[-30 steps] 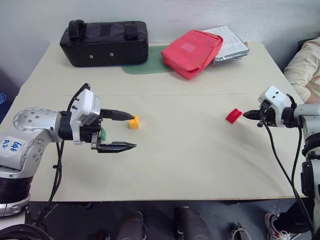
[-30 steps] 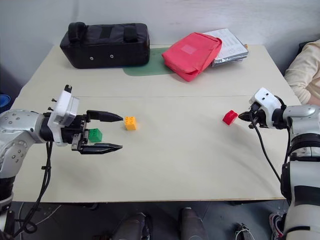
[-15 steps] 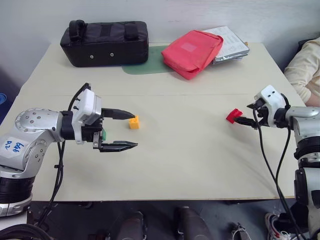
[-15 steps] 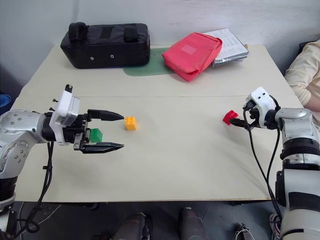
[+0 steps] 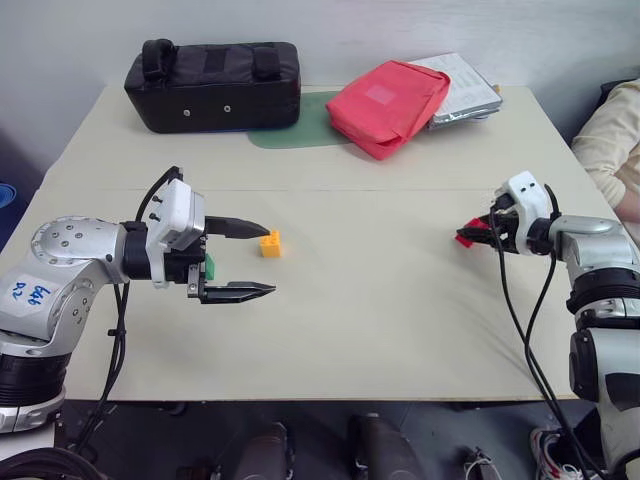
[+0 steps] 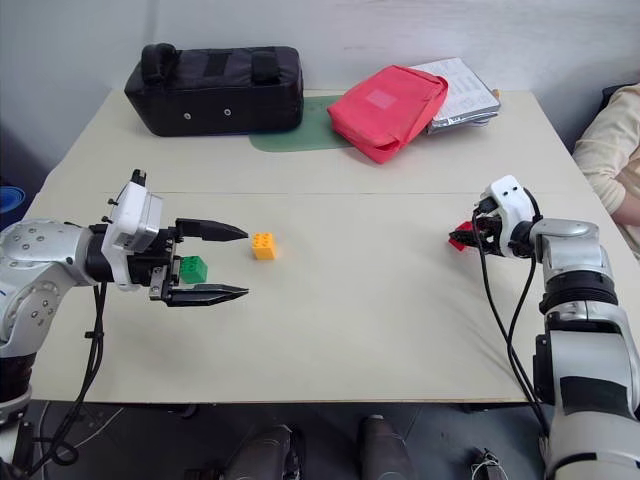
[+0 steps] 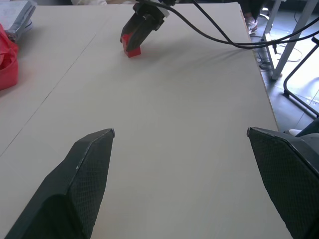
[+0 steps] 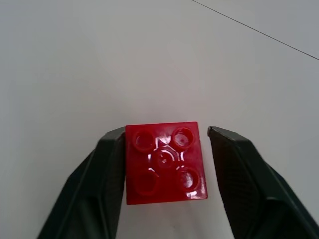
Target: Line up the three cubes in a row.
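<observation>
My right gripper is going to let go of the red cube on the bare table [image 5: 405,342] by the near edge of the table, straight across from the red pouch.
The red cube [image 8: 164,162] lies studs-up on the table at the right, between the fingers of my right gripper [image 5: 475,232]. One finger [image 8: 107,164] rests against its side, and a thin strip of table shows between the cube and the other finger [image 8: 234,169]. The left wrist view shows this from afar, with the red cube [image 7: 130,45] under those fingers. The orange-yellow cube [image 5: 269,243] sits left of centre. My left gripper [image 5: 270,259] hovers wide open just beside it, holding nothing. The green cube [image 6: 192,268] lies behind the left gripper's fingers.
A black bag [image 5: 213,83] stands at the back left. A red pouch [image 5: 388,103] rests on a green mat [image 5: 290,135] and a stack of papers [image 5: 465,90] at the back. A person's sleeve [image 5: 612,140] shows at the right edge.
My right gripper, shut beside the red cube a second ago, opened, moved forward over the cube and has narrowed around it. The left arm has not moved.
</observation>
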Controlling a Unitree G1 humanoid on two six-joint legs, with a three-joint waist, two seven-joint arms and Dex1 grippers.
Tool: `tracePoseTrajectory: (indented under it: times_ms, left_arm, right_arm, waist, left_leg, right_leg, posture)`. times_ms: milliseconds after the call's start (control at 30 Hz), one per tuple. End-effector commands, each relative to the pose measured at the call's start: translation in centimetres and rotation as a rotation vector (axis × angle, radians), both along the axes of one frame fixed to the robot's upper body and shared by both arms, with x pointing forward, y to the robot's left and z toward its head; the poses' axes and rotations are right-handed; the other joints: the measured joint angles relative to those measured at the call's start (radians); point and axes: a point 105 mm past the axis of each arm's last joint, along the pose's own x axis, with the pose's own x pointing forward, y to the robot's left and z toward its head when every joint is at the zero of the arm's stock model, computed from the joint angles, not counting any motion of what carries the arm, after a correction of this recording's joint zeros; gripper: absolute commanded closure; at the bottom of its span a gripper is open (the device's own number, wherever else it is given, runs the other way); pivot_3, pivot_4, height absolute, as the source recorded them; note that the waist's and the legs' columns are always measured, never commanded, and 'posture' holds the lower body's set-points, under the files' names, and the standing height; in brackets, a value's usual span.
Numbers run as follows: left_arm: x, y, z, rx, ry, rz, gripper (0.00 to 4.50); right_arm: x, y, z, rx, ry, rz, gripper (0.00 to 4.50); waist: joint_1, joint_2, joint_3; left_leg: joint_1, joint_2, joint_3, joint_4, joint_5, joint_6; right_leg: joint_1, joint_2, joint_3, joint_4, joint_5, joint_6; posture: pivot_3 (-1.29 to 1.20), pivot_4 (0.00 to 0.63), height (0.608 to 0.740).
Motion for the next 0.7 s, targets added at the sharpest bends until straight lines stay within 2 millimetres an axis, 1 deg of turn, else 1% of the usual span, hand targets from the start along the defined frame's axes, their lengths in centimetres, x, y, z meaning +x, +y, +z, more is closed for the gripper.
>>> tracePoseTrajectory:
  times_ms: [33, 100, 167, 233, 267, 300, 367, 467, 567, 633, 700]
  left_arm:
    - [-0.2, -0.5, 1.0, -0.014, -0.037, -0.031, 0.0]
    - [-0.4, -0.8, 1.1, -0.015, -0.034, -0.048, 0.0]
    - [-0.6, -1.1, 1.1, -0.019, -0.026, -0.07, 0.0]
    - [-0.9, -1.2, 1.2, -0.018, -0.009, -0.094, 0.0]
    - [-1.4, -1.4, 1.1, -0.008, 0.013, -0.123, 0.0]
    - [-2.0, -1.4, 0.9, 0.007, 0.033, -0.154, 0.0]
    - [-3.1, -1.5, 0.4, 0.046, 0.071, -0.215, 0.0]
    - [-4.3, -1.6, -0.3, 0.094, 0.101, -0.282, 0.0]
    - [-5.1, -1.8, -0.8, 0.118, 0.12, -0.324, 0.0]
    - [-5.6, -1.6, -1.4, 0.16, 0.115, -0.351, 0.0]
    - [-5.8, -1.4, -2.1, 0.192, 0.109, -0.363, 0.0]
  right_arm:
    - [-0.3, -0.1, 1.2, 0.001, -0.037, 0.037, 3.01]
    - [-0.8, 0.4, 1.7, 0.011, -0.041, 0.086, 3.0]
    - [-1.7, 1.7, 2.7, 0.025, -0.067, 0.203, 3.0]
    - [-3.2, 3.5, 3.7, 0.033, -0.085, 0.35, 3.0]
    - [-4.6, 4.9, 4.1, 0.01, -0.088, 0.453, 3.0]
    - [-6.0, 6.3, 4.1, -0.03, -0.084, 0.55, 3.0]
    - [-8.9, 8.7, 3.5, -0.095, -0.065, 0.718, 3.0]
    - [-12.2, 11.3, 2.2, -0.145, -0.032, 0.87, 3.0]
    - [-14.4, 13.0, 0.5, -0.206, -0.034, 0.962, 3.0]
    - [-15.5, 14.1, -0.3, -0.194, -0.025, 0.989, 3.0]
    - [-16.0, 14.6, -1.2, -0.202, -0.023, 0.999, 3.0]
  waist:
    - [0.0, 0.0, 0.0]
    - [0.0, 0.0, 0.0]
    - [0.001, 0.0, 0.0]
    - [0.002, 0.0, 0.0]
    - [0.002, 0.0, 0.0]
    - [0.003, 0.0, 0.0]
    - [0.002, 0.0, 0.0]
    - [0.001, 0.0, 0.0]
    - [0.004, 0.0, 0.0]
    - [0.005, 0.0, 0.0]
    - [0.005, 0.0, 0.0]
  left_leg:
    - [0.0, 0.0, 0.0, 0.0, 0.0, 0.0]
    - [0.0, 0.0, 0.0, 0.0, 0.0, 0.0]
    - [0.0, 0.0, 0.0, 0.0, 0.0, 0.0]
    - [0.0, 0.0, 0.0, 0.0, 0.0, 0.0]
    - [0.0, 0.0, 0.0, 0.0, 0.0, 0.0]
    - [0.0, 0.0, 0.0, 0.0, 0.0, 0.0]
    - [-0.001, 0.001, -0.002, 0.0, 0.0, 0.0]
    - [0.0, 0.001, -0.002, 0.0, -0.001, -0.001]
    - [0.0, 0.001, -0.002, 0.0, -0.001, -0.001]
    - [0.0, 0.001, -0.002, 0.0, -0.001, 0.0]
    - [0.0, 0.001, -0.002, 0.0, -0.001, 0.0]
  right_leg:
    - [0.0, 0.0, 0.0, 0.0, 0.0, 0.0]
    - [0.0, 0.0, 0.0, 0.0, 0.0, 0.0]
    - [0.0, 0.0, 0.0, 0.0, 0.0, 0.0]
    - [0.0, 0.0, 0.0, 0.0, 0.0, 0.0]
    - [0.0, 0.0, 0.0, 0.0, 0.0, 0.0]
    - [0.0, 0.0, 0.0, 0.0, 0.0, 0.0]
    - [0.0, 0.001, -0.001, 0.0, 0.0, 0.0]
    - [0.0, 0.001, -0.001, -0.001, 0.0, 0.0]
    - [0.0, 0.001, 0.0, -0.001, 0.0, 0.0]
    - [0.001, 0.001, 0.0, -0.004, 0.0, 0.0]
    - [0.001, 0.0, 0.0, -0.005, 0.0, 0.0]
  posture:
    - [0.0, 0.15, 0.74]
    - [0.0, 0.15, 0.74]
    - [0.0, 0.15, 0.74]
    - [0.0, 0.15, 0.74]
    - [0.0, 0.15, 0.74]
    - [0.0, 0.15, 0.74]
    - [0.0, 0.15, 0.74]
    - [0.0, 0.15, 0.74]
    - [0.0, 0.15, 0.74]
    - [0.0, 0.15, 0.74]
    - [0.0, 0.15, 0.74]
